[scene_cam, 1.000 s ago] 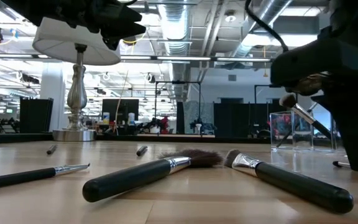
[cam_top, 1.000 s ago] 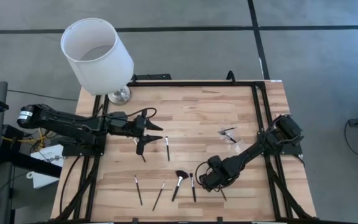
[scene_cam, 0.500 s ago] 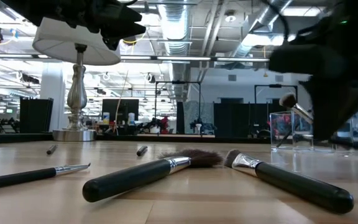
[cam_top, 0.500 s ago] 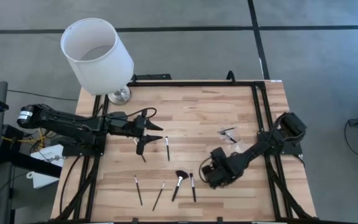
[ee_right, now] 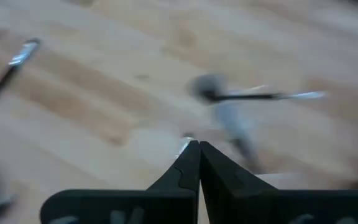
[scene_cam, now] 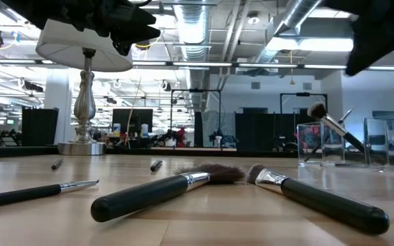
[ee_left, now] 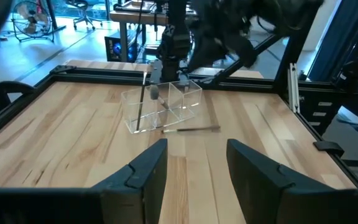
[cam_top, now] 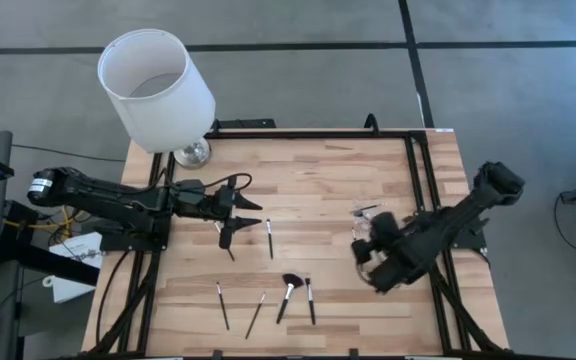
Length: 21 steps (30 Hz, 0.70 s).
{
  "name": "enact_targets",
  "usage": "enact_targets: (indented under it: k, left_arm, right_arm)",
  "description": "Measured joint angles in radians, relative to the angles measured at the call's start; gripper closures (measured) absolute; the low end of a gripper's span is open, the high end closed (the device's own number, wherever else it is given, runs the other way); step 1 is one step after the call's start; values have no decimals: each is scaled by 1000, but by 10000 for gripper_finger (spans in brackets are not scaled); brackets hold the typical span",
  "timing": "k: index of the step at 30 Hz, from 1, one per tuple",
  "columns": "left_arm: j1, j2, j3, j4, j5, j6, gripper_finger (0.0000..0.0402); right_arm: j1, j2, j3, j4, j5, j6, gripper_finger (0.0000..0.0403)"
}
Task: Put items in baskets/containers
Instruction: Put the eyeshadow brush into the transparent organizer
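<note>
A thin black brush is lying flat next to the clear container, so my right gripper needs to open, pinch the brush's handle (ee_left: 204, 129) and lift it toward my left gripper.
Several slim black makeup brushes lie flat on the wooden table: two (cam_top: 270, 238) near my left gripper and a row near the near edge, among them the fluffy-headed one (cam_top: 288, 296) (scene_cam: 163, 188). The clear container (cam_top: 368, 216) (ee_left: 161, 106) stands at the right. Two brushes (scene_cam: 330, 124) lean inside it and another (ee_left: 191, 129) lies beside it. My right gripper (cam_top: 374, 268) (ee_right: 194, 149) hovers just on the near side of the container, shut. My left gripper (cam_top: 251, 205) (ee_left: 191, 168) hangs open over the table's left part, holding nothing. My right gripper is shut with nothing between its two fingertips (ee_right: 199, 163). Only a small silvery bit (ee_right: 184, 144) of a brush shows past the tips. The rest of the brush is hidden behind the fingers. It lies on the table beside the container.
A big white lampshade (cam_top: 155, 88) on a silver base (cam_top: 192, 152) stands at the far left corner. Black rails (cam_top: 416, 170) frame the table. Bare wood lies in the middle of the table between the two arms.
My right gripper has risen from the near edge beside the row of brushes. It has swung toward the table's right and far side, up to the container. The brush that lay under it near the near edge is gone from that spot.
</note>
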Motion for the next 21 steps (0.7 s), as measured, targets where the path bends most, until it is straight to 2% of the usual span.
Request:
enact_targets:
  k: [3,5,8,12,14,16,18,21]
  left_arm:
    - [0,0,0,0,0,-2,239]
    - [0,0,0,0,0,-2,239]
    - [0,0,0,0,0,-2,239]
    - [0,0,0,0,-13,-2,239]
    - [0,0,0,0,-15,-2,239]
    - [0,0,0,0,-15,-2,239]
    - [0,0,0,0,-15,-4,239]
    - [0,0,0,0,-15,-10,239]
  right_arm:
    - [44,-42,0,-163,-7,97,402]
    - [65,-62,0,-139,62,106,402]
    - [75,-49,1,101,213,-82,402]
    - [55,36,2,428,264,-291,402]
    - [41,113,2,554,239,-386,402]
    - [32,186,4,599,181,-407,402]
    - [22,248,31,552,81,-325,403]
    - [16,323,92,367,-103,-141,403]
